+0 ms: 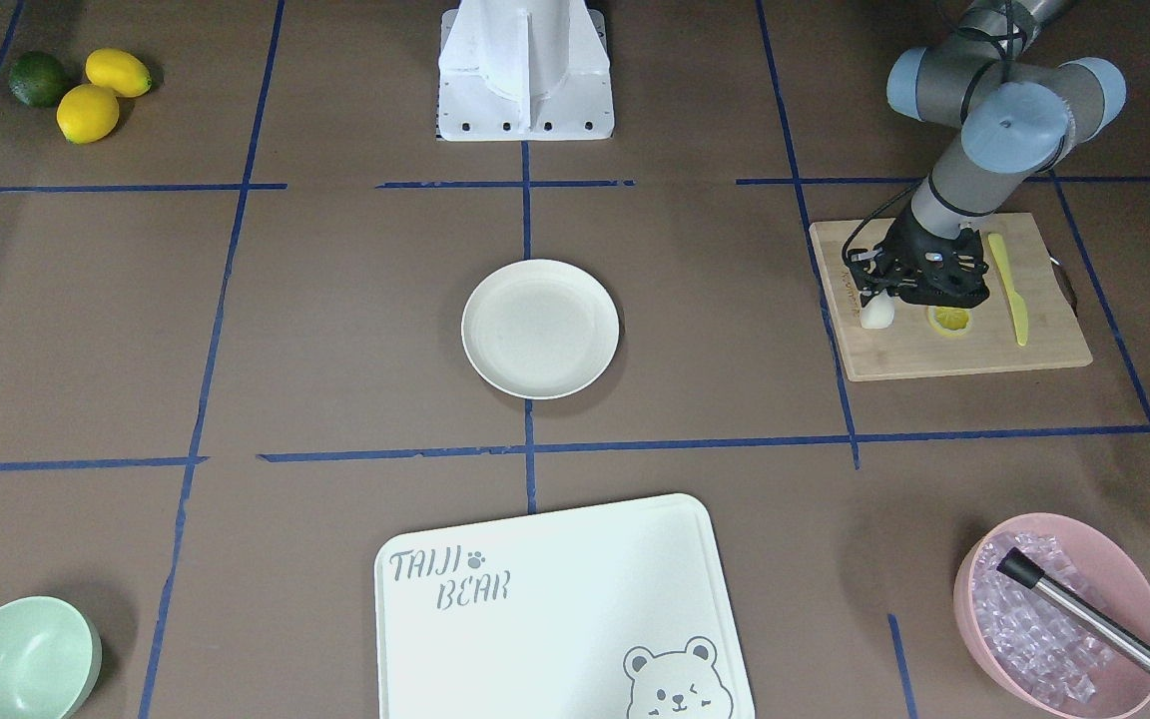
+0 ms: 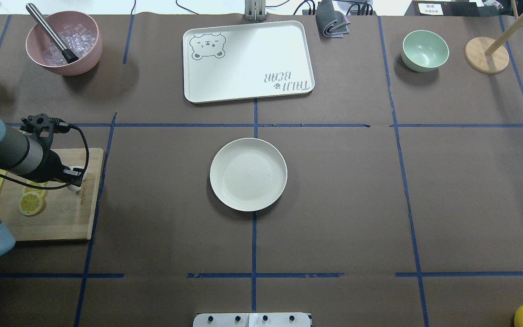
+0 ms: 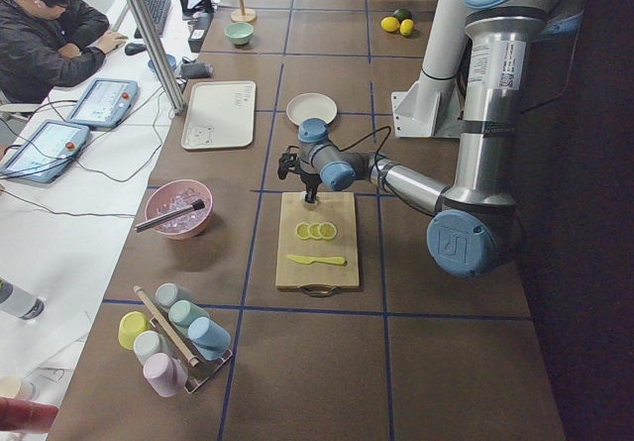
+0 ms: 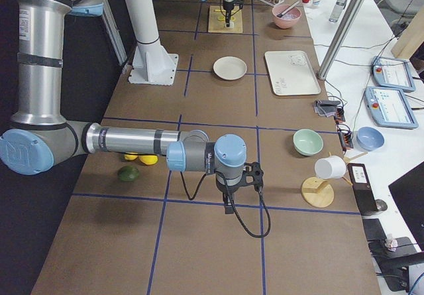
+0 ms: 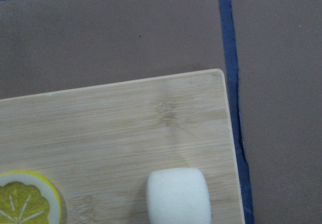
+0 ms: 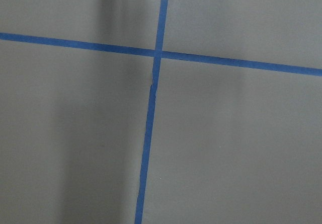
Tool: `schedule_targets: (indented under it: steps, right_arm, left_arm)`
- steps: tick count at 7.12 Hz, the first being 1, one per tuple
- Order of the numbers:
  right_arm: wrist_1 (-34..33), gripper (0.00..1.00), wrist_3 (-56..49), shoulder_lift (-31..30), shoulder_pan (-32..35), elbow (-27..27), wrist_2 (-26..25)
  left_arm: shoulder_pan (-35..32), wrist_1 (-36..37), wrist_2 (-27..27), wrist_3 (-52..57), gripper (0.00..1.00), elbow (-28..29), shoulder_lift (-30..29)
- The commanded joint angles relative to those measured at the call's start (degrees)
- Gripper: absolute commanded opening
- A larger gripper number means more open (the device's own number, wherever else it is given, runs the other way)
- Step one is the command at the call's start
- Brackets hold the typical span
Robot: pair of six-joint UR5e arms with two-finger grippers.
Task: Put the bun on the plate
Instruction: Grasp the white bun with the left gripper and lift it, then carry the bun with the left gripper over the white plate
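Note:
My left gripper has the bun, still near the cutting board's corner. It will let go of it on the cream plate, just off its middle [image 1: 536, 307] toward the white stand.
The bun [image 5: 178, 196] [image 1: 875, 314] is a small white roll held in my left gripper over the corner of a wooden cutting board [image 1: 944, 355]. That gripper [image 2: 74, 177] hangs low right over it, and its fingers are shut on the bun. The cream plate [image 1: 540, 329] sits bare at the table's middle, well away from the board. My right gripper [image 4: 228, 209] hovers over bare table at the other end; its state cannot be told.
Lemon slices [image 1: 949, 320] and a yellow knife [image 1: 1009, 285] share the cutting board. A pink bowl [image 1: 1059, 609] holds ice and a metal tool. The bear-printed board [image 1: 555, 609], a mint bowl [image 1: 16, 659] and whole lemons [image 1: 88, 112] stand further off.

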Motion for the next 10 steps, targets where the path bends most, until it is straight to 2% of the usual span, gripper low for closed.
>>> schedule_targets:
  steps: [1, 2, 3, 4, 5, 6, 7, 9, 10]
  right_arm:
    - [0.0, 1.0, 0.05, -0.09, 0.03, 0.06, 0.09]
    - [0.0, 1.0, 0.14, -0.09, 0.03, 0.06, 0.09]
    - [0.0, 1.0, 0.14, 0.0, 0.03, -0.03, 0.09]
    - [0.0, 1.0, 0.23, -0.09, -0.06, -0.03, 0.0]
    - [0.0, 1.0, 0.23, 0.0, -0.06, -0.03, 0.0]
    - [0.0, 1.0, 0.31, -0.09, -0.06, -0.03, 0.0]
    - [0.0, 1.0, 0.32, -0.09, -0.06, -0.03, 0.09]
    - [0.0, 1.0, 0.32, -0.09, -0.06, -0.03, 0.09]
    - [0.0, 1.0, 0.32, 0.0, -0.06, -0.03, 0.09]
  left_arm:
    - [0.44, 4.89, -0.04, -3.66, 0.2, -0.85, -6.51]
    - [3.22, 10.41, 0.14, -8.39, 0.2, -0.5, -13.08]
    - [8.82, 15.6, 3.62, -15.49, 0.21, 1.15, -21.06]
    - [12.62, 19.13, 7.66, -21.91, 0.22, 5.35, -29.84]
    - [14.57, 19.08, 8.83, -27.37, 0.23, 11.57, -38.2]
    - [15.63, 18.82, 9.8, -30.56, 0.23, 15.37, -43.15]
    - [17.73, 18.64, 12.59, -31.9, 0.24, 16.1, -43.9]
    - [18.54, 18.55, 14.11, -32.44, 0.27, 16.46, -43.99]
    - [18.55, 18.47, 14.12, -31.91, 0.68, 16.9, -43.91]
